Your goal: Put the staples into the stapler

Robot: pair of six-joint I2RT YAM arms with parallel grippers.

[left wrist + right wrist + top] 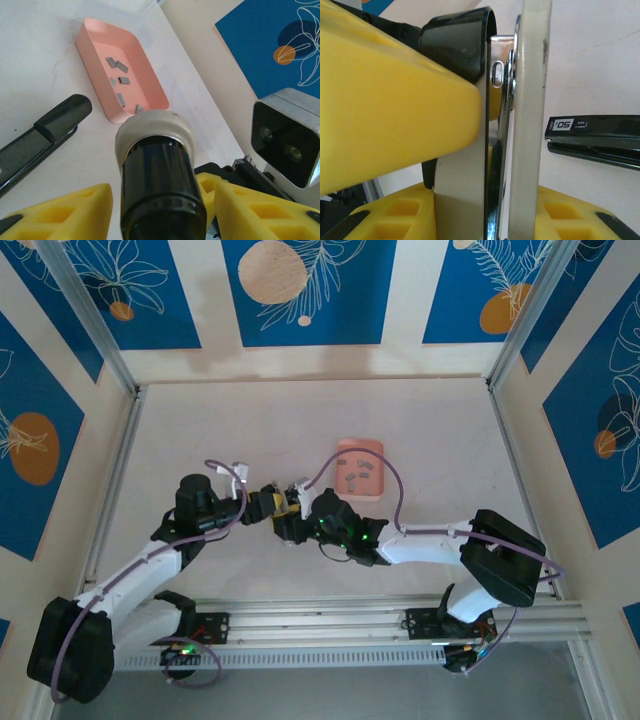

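Observation:
The stapler's top and cream base are pinched together by my right gripper, so my left gripper will take hold of the black top (161, 182) before my right gripper comes off.
A stapler (160, 170) with a black top and a cream base (532, 125) is held off the table where the two arms meet (283, 503). My right gripper (490, 215) is shut on it, a yellow finger on each side. My left gripper (162, 205) straddles the stapler's end with its jaws open: a strip of table shows beside the left finger (75, 210), and the right finger (265, 210) stands apart. Several small grey staples (120, 65) lie in the pink tray (95, 30), beyond both grippers (357, 472).
A second, all-black stapler (45, 130) lies flat on the white table near the held one, its label visible (600, 137). The pink tray's rim (360, 445) sits just behind the grippers. Metal frame rails (110, 470) edge the table.

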